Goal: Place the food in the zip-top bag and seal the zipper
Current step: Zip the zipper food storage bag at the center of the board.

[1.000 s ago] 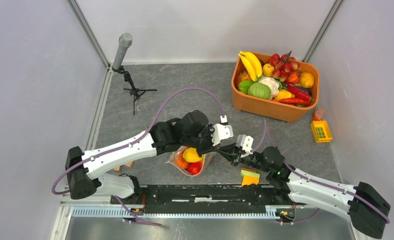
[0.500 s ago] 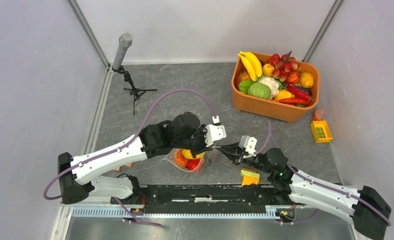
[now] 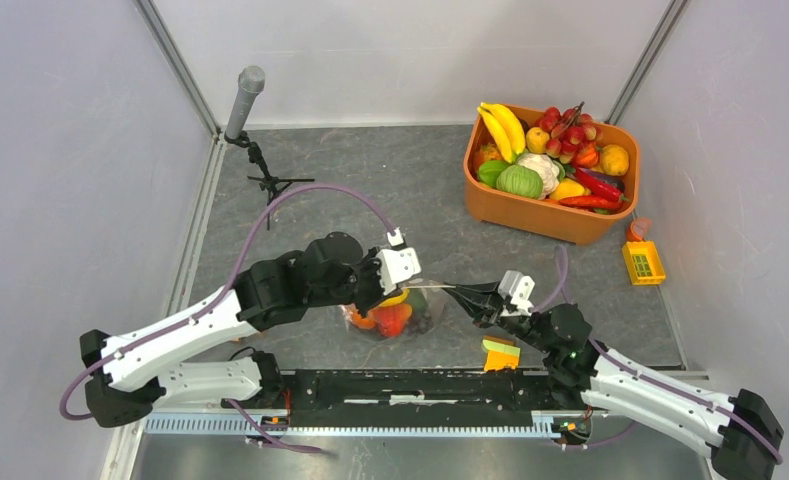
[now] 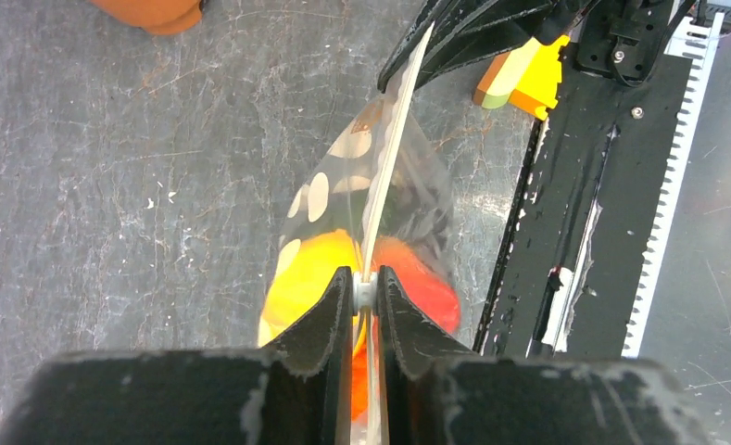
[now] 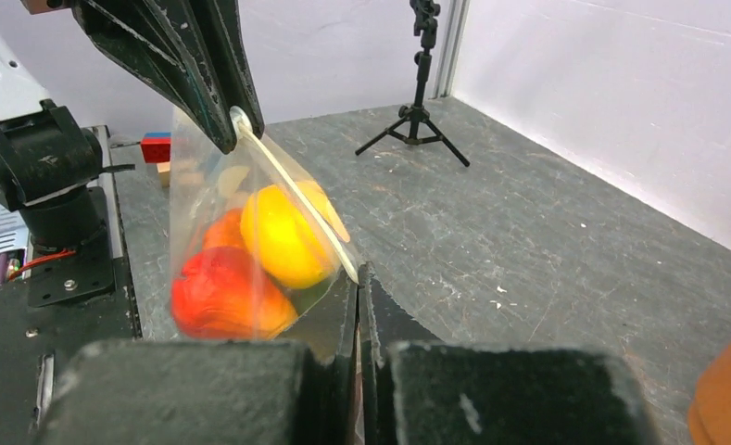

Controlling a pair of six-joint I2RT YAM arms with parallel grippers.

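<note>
The hanging bag is pinched only at its corner by my right gripper, so next I lower the bag and grab the bag's zipper again closer to the slider (image 5: 317,219).
The clear dotted zip-top bag (image 3: 395,318) hangs between my two grippers above the grey floor. It holds a yellow fruit (image 5: 283,236), a red one (image 5: 218,297) and an orange one. The white zipper strip (image 4: 394,139) runs taut from one gripper to the other. My left gripper (image 4: 364,289) is shut on the zipper's white slider, at the bag's left end (image 3: 402,290). My right gripper (image 5: 359,273) is shut on the bag's right corner, at the zipper's other end (image 3: 467,292).
An orange tub (image 3: 550,215) full of toy fruit and vegetables stands at the back right. A small yellow crate (image 3: 643,262) lies by the right wall. A microphone tripod (image 3: 260,165) stands at the back left. A yellow-green block (image 3: 500,352) sits by the black base rail (image 3: 420,385).
My left gripper has slid left along the zipper, away from my right gripper. The strip between them is now longer and taut. The bag has shifted slightly right.
</note>
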